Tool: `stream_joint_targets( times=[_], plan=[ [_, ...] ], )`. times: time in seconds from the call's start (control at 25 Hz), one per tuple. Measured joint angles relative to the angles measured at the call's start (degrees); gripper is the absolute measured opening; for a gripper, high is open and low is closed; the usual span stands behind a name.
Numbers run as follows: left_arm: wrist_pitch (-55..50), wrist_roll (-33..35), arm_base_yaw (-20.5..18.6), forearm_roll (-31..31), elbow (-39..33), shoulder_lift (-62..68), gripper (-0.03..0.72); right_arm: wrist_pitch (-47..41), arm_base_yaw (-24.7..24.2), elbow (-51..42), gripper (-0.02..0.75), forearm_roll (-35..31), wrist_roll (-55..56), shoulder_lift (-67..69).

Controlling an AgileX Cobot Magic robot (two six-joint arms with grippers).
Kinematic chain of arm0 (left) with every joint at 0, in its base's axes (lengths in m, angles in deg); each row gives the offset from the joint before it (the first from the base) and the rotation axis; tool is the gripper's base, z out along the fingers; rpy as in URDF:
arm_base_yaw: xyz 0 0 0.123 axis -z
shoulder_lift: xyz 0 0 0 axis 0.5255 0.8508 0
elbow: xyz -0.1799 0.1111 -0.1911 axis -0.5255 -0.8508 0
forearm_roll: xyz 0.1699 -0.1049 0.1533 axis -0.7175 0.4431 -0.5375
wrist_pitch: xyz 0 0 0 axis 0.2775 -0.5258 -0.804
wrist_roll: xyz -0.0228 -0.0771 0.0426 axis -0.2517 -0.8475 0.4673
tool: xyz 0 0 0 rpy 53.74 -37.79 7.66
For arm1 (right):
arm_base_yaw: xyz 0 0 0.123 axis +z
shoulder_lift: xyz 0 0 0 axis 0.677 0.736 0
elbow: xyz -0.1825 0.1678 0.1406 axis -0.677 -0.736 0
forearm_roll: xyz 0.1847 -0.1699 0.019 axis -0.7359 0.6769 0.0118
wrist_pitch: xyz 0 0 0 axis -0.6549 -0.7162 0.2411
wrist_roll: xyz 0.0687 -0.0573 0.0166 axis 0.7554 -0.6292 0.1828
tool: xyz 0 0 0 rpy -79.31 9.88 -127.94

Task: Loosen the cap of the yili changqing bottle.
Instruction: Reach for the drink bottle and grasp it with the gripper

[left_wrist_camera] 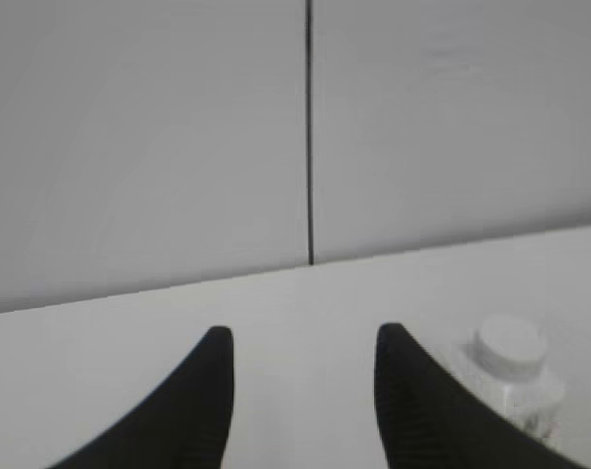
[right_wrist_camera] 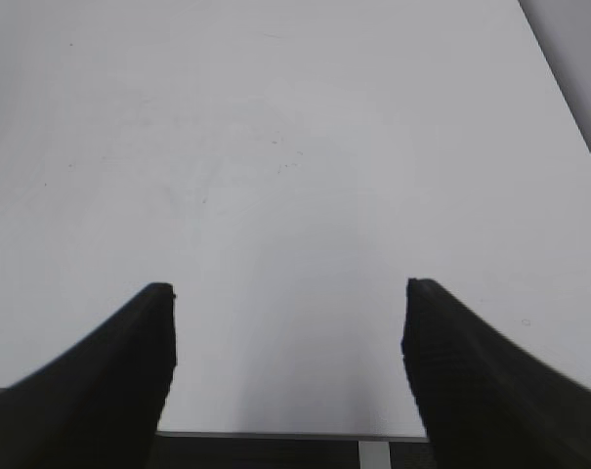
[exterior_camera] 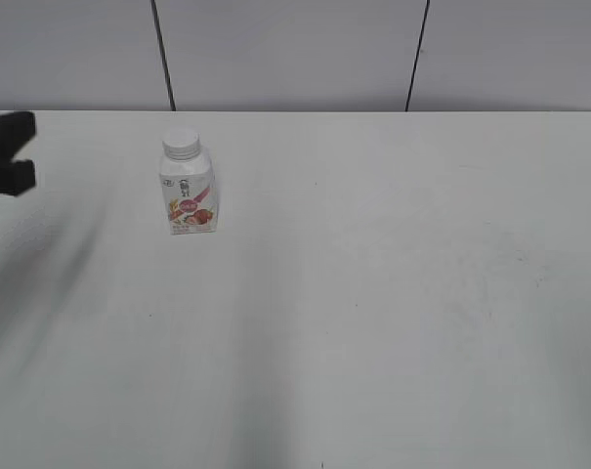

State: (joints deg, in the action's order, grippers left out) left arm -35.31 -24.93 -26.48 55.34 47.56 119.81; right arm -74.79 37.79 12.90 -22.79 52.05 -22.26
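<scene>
Next, my left gripper grips the lower body [exterior_camera: 190,206] of the yili changqing bottle at its fruit label, leaving the white cap free to turn.
The yili changqing bottle [exterior_camera: 189,192] stands upright on the white table, left of the middle, with its red-pink fruit label facing me. Its white ribbed cap [exterior_camera: 181,143] sits on the neck. My left gripper [exterior_camera: 8,153] is at the far left edge of the exterior view, well left of the bottle. In the left wrist view the left gripper [left_wrist_camera: 303,337] is open and empty, and the bottle [left_wrist_camera: 518,391] with its cap [left_wrist_camera: 511,343] shows just right of the right finger. My right gripper [right_wrist_camera: 287,288] is open and empty over bare table. It is out of the exterior view.
The white table [exterior_camera: 393,293] ends at a grey panelled wall [exterior_camera: 295,49] behind the bottle. In the right wrist view the table's near edge [right_wrist_camera: 275,433] lies just below the fingers.
</scene>
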Motion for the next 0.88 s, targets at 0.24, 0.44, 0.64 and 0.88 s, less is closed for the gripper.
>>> stream_joint_targets(
  times=[0.24,0.44,0.64,0.88],
  plan=[
    [12.4,-9.2,-3.3,-16.2,-0.3,12.1,0.307,0.0,0.0,0.0,0.571,0.0,0.0,0.0],
    [24.6,-10.9,-11.3,-31.6,0.2,20.5,0.342,0.0,0.0,0.0,0.571,0.0,0.0,0.0],
    [30.7,-17.9,-17.6,-47.4,6.3,29.0,0.585,0.0,0.0,0.0,0.571,0.0,0.0,0.0],
    [35.3,-25.0,-18.1,-62.1,18.4,39.4,0.654,0.0,0.0,0.0,0.571,0.0,0.0,0.0]
  ],
)
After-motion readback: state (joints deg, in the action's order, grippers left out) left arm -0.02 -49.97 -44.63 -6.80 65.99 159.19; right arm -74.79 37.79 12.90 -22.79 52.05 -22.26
